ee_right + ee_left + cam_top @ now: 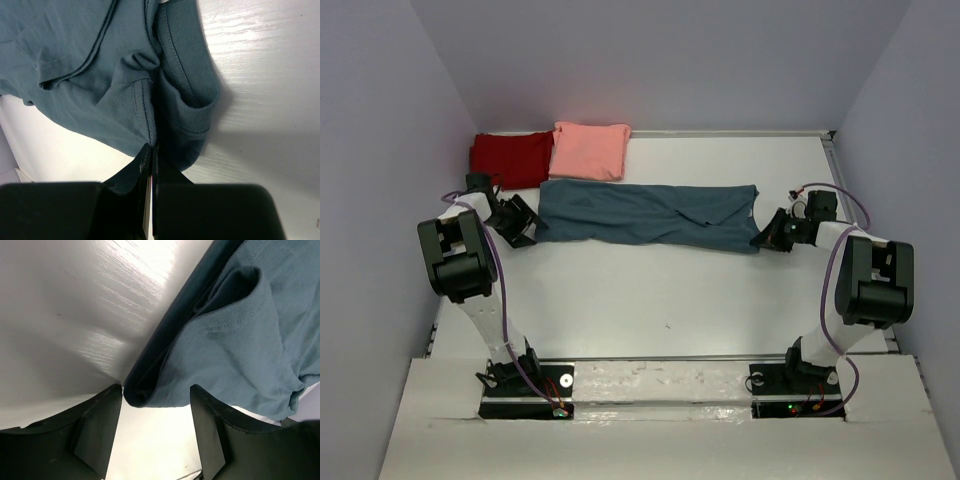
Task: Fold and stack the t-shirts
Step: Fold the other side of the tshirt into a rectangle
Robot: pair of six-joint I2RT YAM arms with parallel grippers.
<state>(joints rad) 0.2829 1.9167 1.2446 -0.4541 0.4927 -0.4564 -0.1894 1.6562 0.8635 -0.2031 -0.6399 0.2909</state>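
Observation:
The teal-blue strip lies against the pink t-shirt, front corner loose, so next my left gripper pinches the strip's front corner (139, 396) before both grippers pull it clear.
The teal-blue t-shirt (648, 213) lies folded into a long strip across the table. Its left corner (150, 392) sits between the tips of my left gripper (156, 388), which is open, with neither finger (95, 425) pressing the cloth. From above, the left gripper (522, 222) is at the strip's left end. My right gripper (151, 146) is shut, pinching the shirt's edge at a seam (145, 105) beside the ribbed collar (187, 65). It holds the right end (772, 235). A dark red t-shirt (505, 158) and a salmon-pink t-shirt (590, 150) lie folded at the back left.
The pink shirt overlaps the red one's right side and lies just behind the teal strip's left half; the red one lies mostly beyond the strip's left end. Grey walls close in the left, back and right. The white table (660, 290) runs bare from the strip to the arm bases.

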